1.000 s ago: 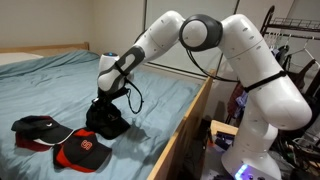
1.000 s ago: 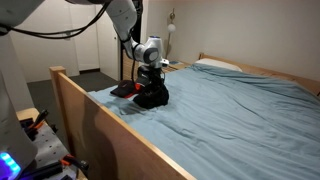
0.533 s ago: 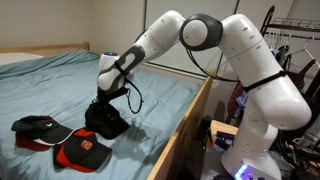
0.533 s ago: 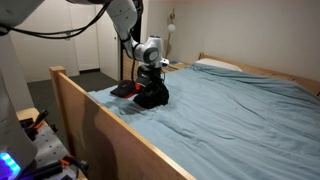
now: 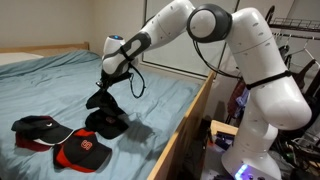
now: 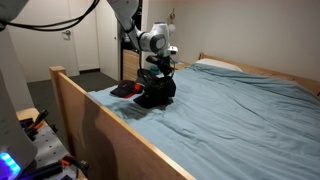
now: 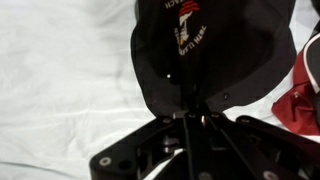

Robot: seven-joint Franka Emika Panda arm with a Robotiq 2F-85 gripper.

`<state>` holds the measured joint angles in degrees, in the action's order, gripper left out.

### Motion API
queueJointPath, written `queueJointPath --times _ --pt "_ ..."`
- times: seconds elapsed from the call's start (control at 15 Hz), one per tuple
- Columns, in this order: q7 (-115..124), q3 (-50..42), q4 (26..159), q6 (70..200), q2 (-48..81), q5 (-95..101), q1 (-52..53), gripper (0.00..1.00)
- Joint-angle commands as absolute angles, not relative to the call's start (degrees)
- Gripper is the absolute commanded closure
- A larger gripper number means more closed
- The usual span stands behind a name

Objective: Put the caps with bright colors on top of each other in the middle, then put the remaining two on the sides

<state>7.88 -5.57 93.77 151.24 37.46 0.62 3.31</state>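
Next, my gripper releases the black cap on the bare sheet [image 5: 136,103] beside the second dark cap, away from the red caps.
My gripper [image 5: 106,84] is shut on the crown of a black cap [image 5: 99,100] and holds it lifted just above the bed. In the wrist view this black cap [image 7: 205,45] shows a small red and white mark, and its crown runs into my closed fingertips [image 7: 188,116]. A second dark cap [image 5: 109,123] lies on the sheet right below. A black and red cap with a red logo [image 5: 82,152] lies in front of it, and another red and black cap [image 5: 35,127] sits further left. From the other side, the held cap [image 6: 160,84] hangs under my gripper [image 6: 161,64].
The blue-grey sheet [image 5: 45,85] covers the bed. A wooden bed frame rail [image 5: 185,125] runs along the robot's side and a wooden board [image 6: 100,130] along the head. Red fabric [image 7: 303,100] shows at the wrist view's right edge.
The jaws closed on the black cap's crown. The arm then rose, lifting that cap off the dark cap beneath it.
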Motion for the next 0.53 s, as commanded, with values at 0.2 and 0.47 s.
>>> queueJointPath --times 0.2,0.47 --pt "10.4 -13.6 94.0 149.2 32.3 9.9 3.7 0.96" --pt "11.8 -16.8 92.8 149.0 34.7 13.2 2.6 0.96"
